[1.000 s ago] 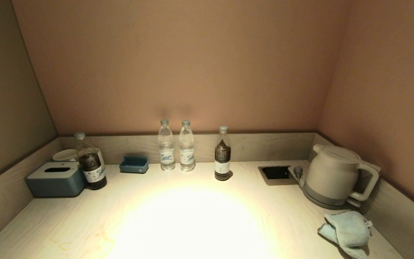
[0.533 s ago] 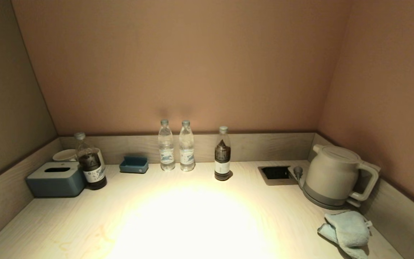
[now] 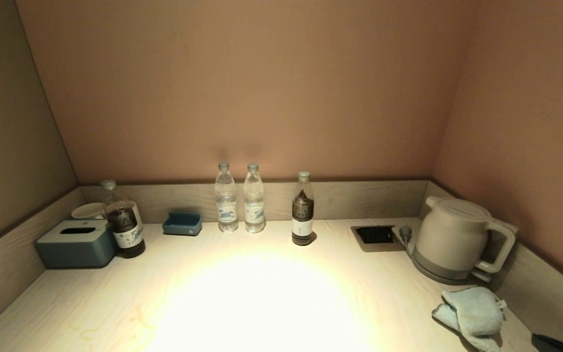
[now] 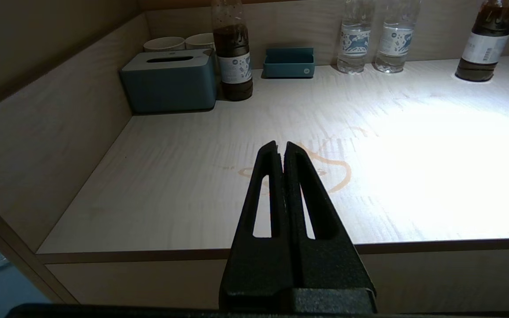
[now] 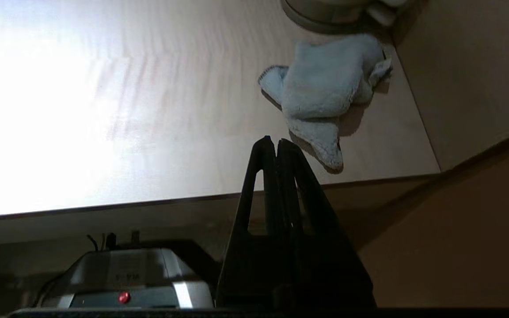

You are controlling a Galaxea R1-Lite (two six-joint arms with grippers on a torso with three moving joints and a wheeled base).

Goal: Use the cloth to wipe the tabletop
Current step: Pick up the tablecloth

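The near edge of the thick fold (image 3: 480, 329) (image 5: 317, 108) in the light blue cloth, which lies in front of the kettle, will be gripped by my right gripper.
A crumpled light blue cloth (image 3: 474, 315) lies at the front right of the pale wooden tabletop (image 3: 262, 303), just in front of the kettle; it also shows in the right wrist view (image 5: 325, 88). My right gripper (image 5: 273, 141) is shut and empty, hovering near the table's front edge short of the cloth; a dark tip of it (image 3: 552, 342) shows in the head view's bottom right corner. My left gripper (image 4: 280, 145) is shut and empty at the table's front left, short of an orange-brown ring stain (image 4: 329, 170).
A white kettle (image 3: 455, 239) stands at the right by a recessed socket (image 3: 375, 235). Two water bottles (image 3: 240, 198) and two dark drink bottles (image 3: 303, 209) (image 3: 122, 220) stand along the back. A blue tissue box (image 3: 76, 243), cups and a small blue tray (image 3: 182, 223) sit back left.
A dark tip of my right gripper has come into the head view's bottom right corner. Nothing on the table has moved.
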